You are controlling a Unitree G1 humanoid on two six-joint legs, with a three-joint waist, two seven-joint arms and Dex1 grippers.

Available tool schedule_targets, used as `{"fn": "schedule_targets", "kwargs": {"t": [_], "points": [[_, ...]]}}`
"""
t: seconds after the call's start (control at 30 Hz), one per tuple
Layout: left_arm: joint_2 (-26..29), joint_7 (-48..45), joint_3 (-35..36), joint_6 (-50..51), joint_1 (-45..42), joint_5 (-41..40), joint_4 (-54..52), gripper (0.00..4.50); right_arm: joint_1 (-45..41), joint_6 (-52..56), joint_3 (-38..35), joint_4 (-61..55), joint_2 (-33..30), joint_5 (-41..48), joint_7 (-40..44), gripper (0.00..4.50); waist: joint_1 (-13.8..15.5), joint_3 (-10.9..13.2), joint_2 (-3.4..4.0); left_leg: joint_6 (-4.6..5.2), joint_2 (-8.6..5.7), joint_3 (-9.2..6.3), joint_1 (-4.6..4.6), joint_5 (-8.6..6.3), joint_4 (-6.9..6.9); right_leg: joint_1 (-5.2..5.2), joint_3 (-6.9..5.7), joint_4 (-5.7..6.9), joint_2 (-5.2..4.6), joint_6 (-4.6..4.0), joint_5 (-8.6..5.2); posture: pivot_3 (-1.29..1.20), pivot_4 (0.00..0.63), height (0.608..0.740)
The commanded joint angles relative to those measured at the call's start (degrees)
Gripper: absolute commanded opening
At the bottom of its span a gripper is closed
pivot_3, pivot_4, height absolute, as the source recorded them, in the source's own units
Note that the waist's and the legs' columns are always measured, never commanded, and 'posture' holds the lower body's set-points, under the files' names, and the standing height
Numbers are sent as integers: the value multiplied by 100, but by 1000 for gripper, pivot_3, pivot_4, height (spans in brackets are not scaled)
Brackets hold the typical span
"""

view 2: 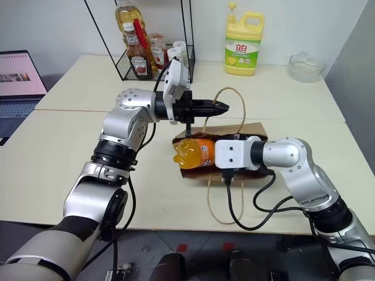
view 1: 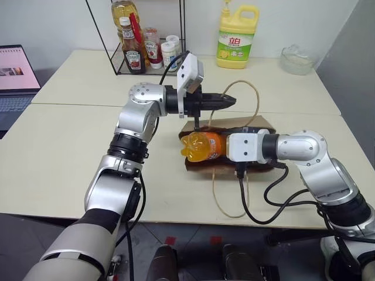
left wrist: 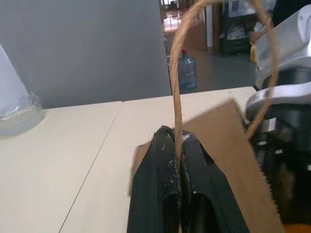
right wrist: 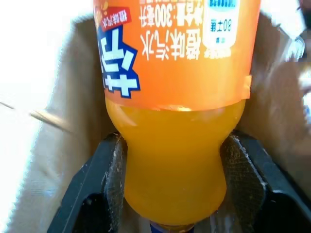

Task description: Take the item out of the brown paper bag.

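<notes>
The robot's right gripper should release the bottle on the table [view 1: 292, 146] next to the brown paper bag, straight back from the glass bowl, toward the robot's base.
The brown paper bag [view 1: 258, 123] stands open on the table in front of me. One of its tan cord handles [view 1: 253, 93] loops up to my left gripper [view 1: 230, 102], which is shut on the cord above the bag; the left wrist view shows the cord pinched between the fingertips [left wrist: 167, 145]. The item, a small bottle of orange drink [view 1: 202, 146], lies on its side with its bottom sticking out of the bag's mouth. My right gripper [right wrist: 175, 167] is shut on the bottle's narrow part below the label [right wrist: 180, 48]. The blue cap barely shows.
The second cord handle [view 1: 225, 199] lies on the table just short of its near edge, beside a black cable [view 1: 258, 216]. A wire rack with ketchup bottles [view 1: 135, 55], a yellow detergent jug [view 1: 236, 38] and a glass bowl [view 1: 296, 60] stand at the back. A laptop [view 1: 14, 76] sits far left.
</notes>
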Motion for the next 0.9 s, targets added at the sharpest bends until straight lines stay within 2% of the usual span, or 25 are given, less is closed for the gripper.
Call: {"fn": "schedule_targets", "kwargs": {"t": [0.03,0.37,0.7,0.9], "points": [[-18,25,107,-137,-197,21,65,0,100,-236,-374,-425,-236,302,80,2407,3,0,0,1,0,0,0,0,0,1,0,-1,0,0,0,0,150,740],[-85,78,110,-309,-245,104,265,0,305,-312,-854,-834,-204,1030,-173,2406,2,0,0,8,0,-1,1,-4,0,2,0,-1,1,0,0,0,150,740],[-197,387,132,-793,-466,369,899,0,340,173,-1548,-1445,17,1503,-909,2406,4,0,0,9,0,-1,0,-5,1,1,0,1,1,0,0,0,150,740],[-203,498,137,-1015,-542,481,1156,0,402,-64,-2228,-1528,-394,1452,-1044,2406,6,0,0,9,-2,0,0,-5,0,2,0,0,0,0,0,0,150,740]]}}
